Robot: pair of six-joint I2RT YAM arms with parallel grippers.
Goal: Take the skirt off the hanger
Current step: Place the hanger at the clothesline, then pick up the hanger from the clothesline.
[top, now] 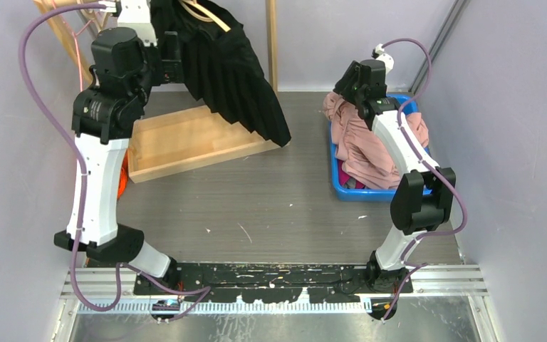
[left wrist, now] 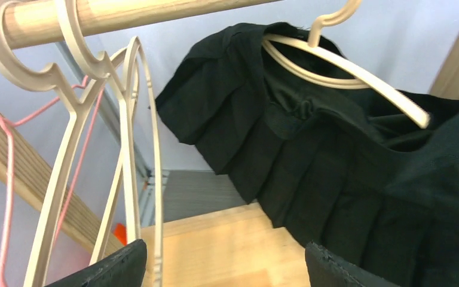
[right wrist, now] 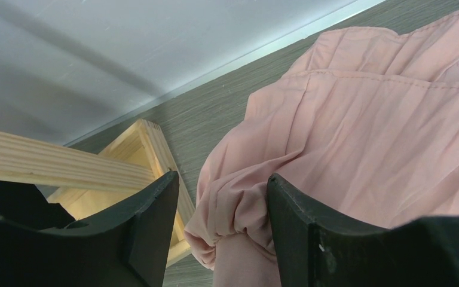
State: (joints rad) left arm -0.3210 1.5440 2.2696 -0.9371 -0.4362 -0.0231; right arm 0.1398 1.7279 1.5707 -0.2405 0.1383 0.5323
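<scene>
The left gripper will grip the bare near arm [top: 214,18] [left wrist: 375,82] of the cream hanger inside the black skirt, so the hanger can be lifted off the wooden rod.
A black pleated skirt [top: 235,71] hangs on a cream hanger [top: 210,14] at the back left. In the left wrist view the skirt [left wrist: 334,167] drapes over the hanger [left wrist: 358,72], whose hook is on the wooden rail [left wrist: 125,15]. My left gripper [left wrist: 224,269] is open and empty, just left of and below the skirt, not touching it. It sits high beside the skirt in the top view [top: 171,60]. My right gripper [right wrist: 221,227] is open, its jaws apart over a pink garment [right wrist: 364,131], far right of the skirt [top: 345,89].
Empty cream hangers [left wrist: 131,149] and a pink wire hanger [left wrist: 6,179] hang on the rail left of the skirt. The rack's wooden base tray [top: 185,139] lies below. A blue bin [top: 342,182] holds the pink garment [top: 360,139] at right. Walls stand close on both sides.
</scene>
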